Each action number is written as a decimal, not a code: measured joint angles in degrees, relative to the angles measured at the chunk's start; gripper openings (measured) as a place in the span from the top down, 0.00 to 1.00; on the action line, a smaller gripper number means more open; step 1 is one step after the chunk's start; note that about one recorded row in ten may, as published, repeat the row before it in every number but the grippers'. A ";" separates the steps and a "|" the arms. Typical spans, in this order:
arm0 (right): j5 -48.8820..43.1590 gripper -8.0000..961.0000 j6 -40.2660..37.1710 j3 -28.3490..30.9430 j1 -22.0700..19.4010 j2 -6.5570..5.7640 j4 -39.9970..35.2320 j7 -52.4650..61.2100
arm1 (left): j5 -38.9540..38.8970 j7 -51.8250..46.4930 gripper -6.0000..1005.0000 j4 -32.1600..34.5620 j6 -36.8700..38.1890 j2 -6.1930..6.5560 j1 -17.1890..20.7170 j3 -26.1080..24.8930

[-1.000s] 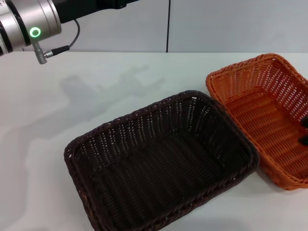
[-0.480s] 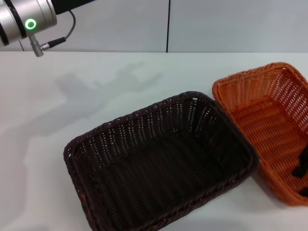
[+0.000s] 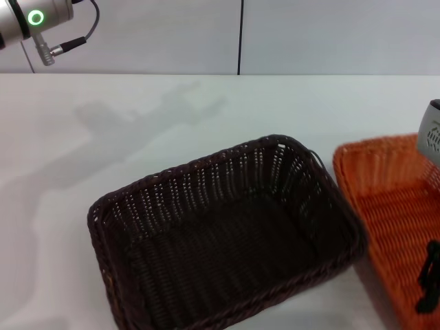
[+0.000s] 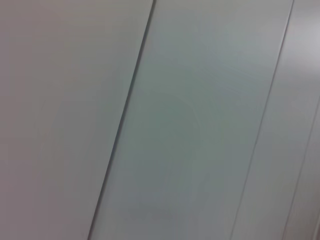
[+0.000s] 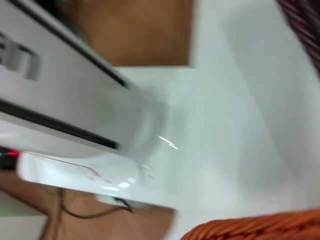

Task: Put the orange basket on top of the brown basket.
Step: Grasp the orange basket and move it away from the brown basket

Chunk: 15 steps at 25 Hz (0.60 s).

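Next, my right gripper takes hold of the orange basket's far rim [image 3: 388, 143] and pulls the orange basket clear before lifting, because it is crowding the side of the brown basket.
The brown basket [image 3: 227, 254] sits open side up in the middle of the white table [image 3: 137, 137]. The orange basket [image 3: 392, 199] is to its right, partly cut off by the picture's edge, and a narrow gap separates the two rims. My right gripper [image 3: 430, 282] shows as a black finger inside the orange basket at the right edge, not gripping its wall. In the right wrist view, the orange braided rim [image 5: 260, 227] and a corner of the brown basket [image 5: 306, 20] show. My left arm [image 3: 31, 20] is raised at the far left; its gripper is out of view.
A grey wall with a dark vertical seam [image 3: 241, 38] stands behind the table. The left wrist view shows only wall panels [image 4: 160, 120]. Bare table surface lies to the left of and behind the brown basket.
The orange basket has moved right and nearer to me with the right gripper, opening a gap from the brown basket. The left arm has drawn further up and to the left.
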 joint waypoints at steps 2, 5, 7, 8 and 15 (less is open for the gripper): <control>2.27 0.48 -1.99 -0.95 0.62 0.18 0.46 -1.04 | 0.05 -0.02 0.14 0.13 0.05 -0.07 -0.01 -0.66; 3.24 0.48 -2.14 -2.44 1.42 0.23 1.94 -1.65 | -0.14 -0.12 0.14 0.09 0.02 -0.18 0.32 -1.32; 3.56 0.48 -2.08 -2.20 2.05 0.23 3.02 -2.47 | -0.23 -0.15 0.14 -0.01 -0.04 -0.32 0.51 -1.59; 3.94 0.48 -2.03 -1.72 2.26 0.08 3.04 -2.85 | -0.26 -0.17 0.14 -0.07 -0.14 -0.45 0.67 -1.87; 5.26 0.47 0.27 12.81 1.94 -1.87 -4.96 -4.50 | -0.36 -0.21 0.14 0.18 -0.62 -0.99 1.40 -2.46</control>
